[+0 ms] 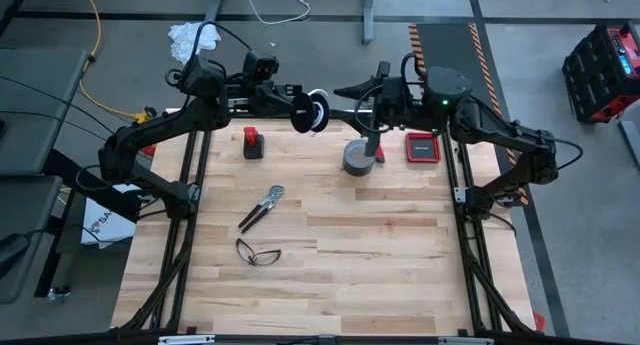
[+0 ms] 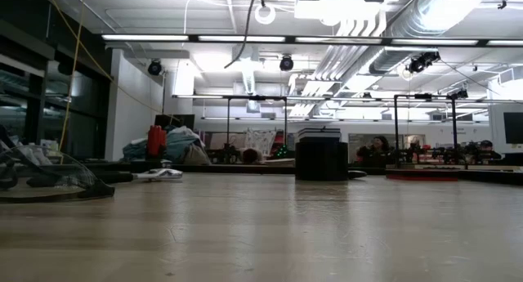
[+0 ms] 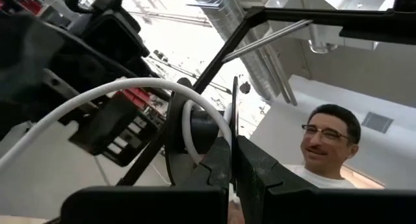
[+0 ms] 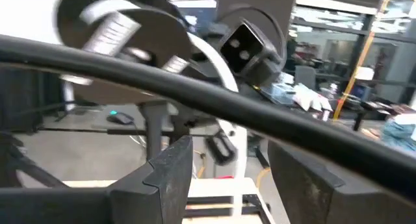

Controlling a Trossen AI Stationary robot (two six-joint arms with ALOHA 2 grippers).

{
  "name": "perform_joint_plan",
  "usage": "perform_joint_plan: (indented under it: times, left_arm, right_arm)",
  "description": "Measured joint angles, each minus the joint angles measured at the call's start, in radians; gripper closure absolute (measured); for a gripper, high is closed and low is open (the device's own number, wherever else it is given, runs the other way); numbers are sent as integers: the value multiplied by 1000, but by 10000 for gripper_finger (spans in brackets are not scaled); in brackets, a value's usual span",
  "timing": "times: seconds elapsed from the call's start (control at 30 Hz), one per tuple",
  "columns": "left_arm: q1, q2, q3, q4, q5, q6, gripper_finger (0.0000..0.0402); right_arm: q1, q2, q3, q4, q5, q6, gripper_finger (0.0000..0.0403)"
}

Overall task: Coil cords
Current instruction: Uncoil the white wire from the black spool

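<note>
The white cord sticks out from the spool in a wide, slack loop, so next my right gripper pinches the cord's hanging length (image 4: 240,165) and pulls it down from the spool.
The black round spool (image 1: 310,112) with the white cord (image 3: 188,126) wound on it hangs high above the table's far edge. My left gripper (image 1: 297,107) is shut on it. One turn of the cord (image 3: 97,97) stands off the spool in a wide loose loop. In the low view the spool (image 2: 264,12) does not show. My right gripper (image 1: 352,89) is open just to the right of the spool. Its fingers (image 4: 172,175) point at the spool with nothing between them. My left gripper pinches the rim of the spool's thin black flange (image 3: 234,130) between its two fingers, edge-on. It comes from the table's left, slanting upward. The spool is lifted clear of the table, its axis roughly level, and the cord's loose loop is slack.
A grey tape roll (image 1: 360,157) stands below the grippers at the far middle, a red box (image 1: 422,146) to its right and a red-and-black object (image 1: 253,143) to its left. Pliers (image 1: 262,206) and glasses (image 1: 257,252) lie mid-table. A person (image 3: 325,146) stands beyond the table.
</note>
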Motion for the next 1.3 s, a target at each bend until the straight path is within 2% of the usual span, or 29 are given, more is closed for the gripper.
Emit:
perform_joint_plan:
  times: [0.37,0.43,0.57,0.6,0.8,0.97,1.3]
  left_arm:
    - [0,0,0,-11,-27,12,399]
    - [0,0,0,-16,-26,9,399]
    - [0,0,0,-16,-23,9,399]
    - [0,0,0,-17,-26,9,399]
    - [0,3,36,-23,-103,30,399]
    - [5,6,98,-42,-120,110,399]
    - [84,5,138,-144,-80,250,399]
  right_arm:
    - [-6,48,-1,6,99,-37,215]
    - [-4,49,-1,4,124,-47,244]
    - [14,49,-1,28,157,-71,373]
    - [15,49,-1,41,163,-76,385]
    - [7,83,0,63,176,-21,397]
    - [14,109,1,69,90,64,400]
    - [68,99,1,5,87,147,402]
